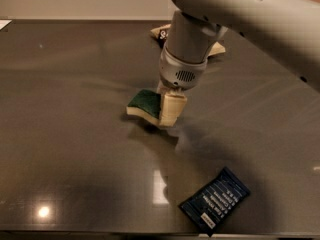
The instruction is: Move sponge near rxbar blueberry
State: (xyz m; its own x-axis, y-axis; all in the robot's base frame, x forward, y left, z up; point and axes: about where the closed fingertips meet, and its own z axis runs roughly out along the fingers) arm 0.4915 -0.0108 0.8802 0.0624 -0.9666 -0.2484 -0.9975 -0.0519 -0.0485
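My gripper is going to release the sponge on the table [217,152], setting it free just behind the far end of the rxbar blueberry. The sponge now sits near the table's middle.
The sponge [143,103] has a dark green top over pale yellow foam and sits near the middle of the dark table [60,134]. My gripper [169,109] comes down from above and is shut on the sponge's right end, one pale finger [173,109] showing in front. The rxbar blueberry [216,199], a flat navy wrapper with white text, lies at the front right of the table, well apart from the sponge.
A brown-and-cream snack bag [165,33] lies at the back of the table, mostly hidden behind my arm [240,9]. The table's front edge runs just below the rxbar.
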